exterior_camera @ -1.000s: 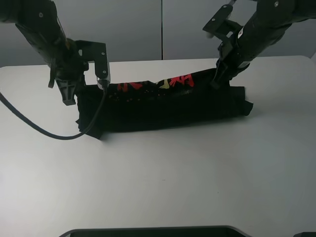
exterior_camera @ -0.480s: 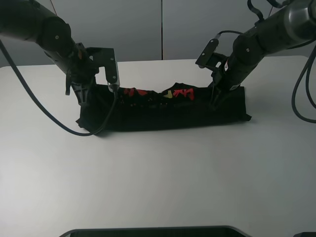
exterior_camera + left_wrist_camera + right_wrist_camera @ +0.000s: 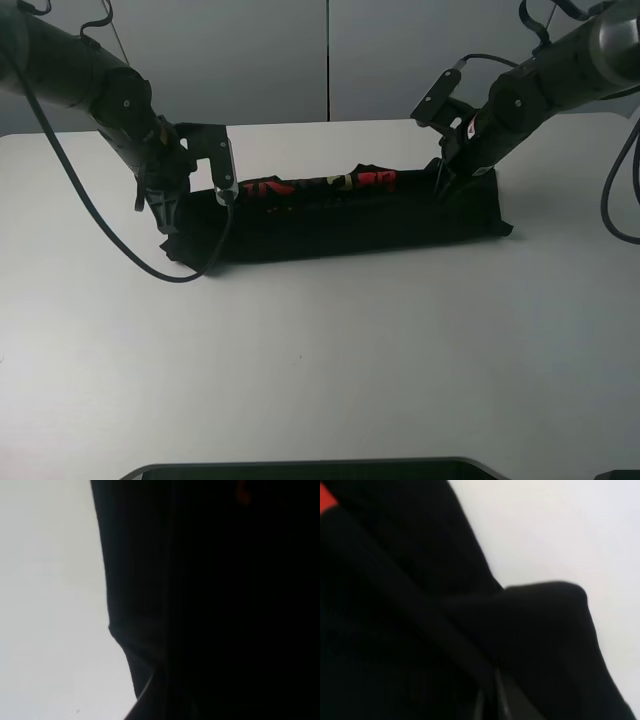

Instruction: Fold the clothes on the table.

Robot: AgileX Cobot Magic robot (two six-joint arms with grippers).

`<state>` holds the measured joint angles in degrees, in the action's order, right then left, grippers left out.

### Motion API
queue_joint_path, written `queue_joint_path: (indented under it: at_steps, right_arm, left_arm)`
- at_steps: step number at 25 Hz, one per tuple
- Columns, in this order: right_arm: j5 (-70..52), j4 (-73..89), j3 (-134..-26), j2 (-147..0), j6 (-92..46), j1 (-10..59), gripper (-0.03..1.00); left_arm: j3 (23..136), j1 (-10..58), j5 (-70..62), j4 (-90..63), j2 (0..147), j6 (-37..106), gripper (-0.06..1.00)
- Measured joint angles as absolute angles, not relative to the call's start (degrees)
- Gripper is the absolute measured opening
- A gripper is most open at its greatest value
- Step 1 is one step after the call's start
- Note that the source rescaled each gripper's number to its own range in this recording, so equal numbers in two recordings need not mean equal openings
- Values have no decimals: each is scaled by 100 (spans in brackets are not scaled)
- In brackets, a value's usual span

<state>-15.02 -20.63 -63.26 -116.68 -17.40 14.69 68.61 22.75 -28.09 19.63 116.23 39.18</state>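
Observation:
The black T-shirt's strip lies at a slant and both grippers are at its far edge, so I should open, back away and take its ends [image 3: 499, 212] to pull it straight.
The black T-shirt [image 3: 340, 215] lies on the white table [image 3: 320, 350] as a long folded strip, with red and yellow characters along its far edge. My left gripper [image 3: 170, 205] is down at the strip's left end and my right gripper [image 3: 443, 178] at its right end; both appear shut on the cloth's far edge. The left wrist view is filled by black cloth [image 3: 225, 605] beside bare table [image 3: 45, 605]. The right wrist view shows folded black cloth [image 3: 395, 630] against the table [image 3: 560, 530]. The fingers are hidden in both wrist views.
A black cable [image 3: 110, 240] from the left arm loops over the table in front of the shirt's left end. Grey wall panels [image 3: 330, 60] stand behind the table. A dark edge [image 3: 300, 468] runs along the near side.
Both grippers have carried the shirt's raised edge toward the back and lowered it. The shirt now lies flatter and narrower, with the printed characters drawn into a straight line.

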Motion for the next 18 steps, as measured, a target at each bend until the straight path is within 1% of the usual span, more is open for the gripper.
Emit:
queue_joint_path:
  at_steps: [2,4,7,9,10,12,15,18]
  right_arm:
    - [-1503,-2063,-6326,-11668,-1684,1352,9]
    - [-1503,-2063,-6326,-11668,-1606,1287,20]
    - [-1453,-2045,-6326,-11668,-1581,1262,44]
    - [-1350,-2045,-6326,-11668,-1581,1262,57]
    - [-1313,-2045,-6326,-11668,-1581,1262,62]
    - [-1277,-2045,-6326,-11668,-1570,1262,66]
    - [-1268,-2045,-6326,-11668,-1570,1262,67]
    - [-1387,-2045,-6326,-11612,-1530,1262,68]
  left_arm:
    - [6861,2272,-2768,1963,11658,3918,0]
    - [6861,2248,-2731,1963,11694,3918,0]
    - [6861,2237,-2697,1973,11703,3918,0]
    - [6861,2237,-2669,1973,11703,3918,0]
    - [6861,2237,-2669,1973,11703,3918,0]
    - [6861,2237,-2661,1973,11703,3918,0]
    - [6861,2237,-2661,1973,11703,3918,1]
    - [6926,2237,-2769,1973,11621,3918,7]
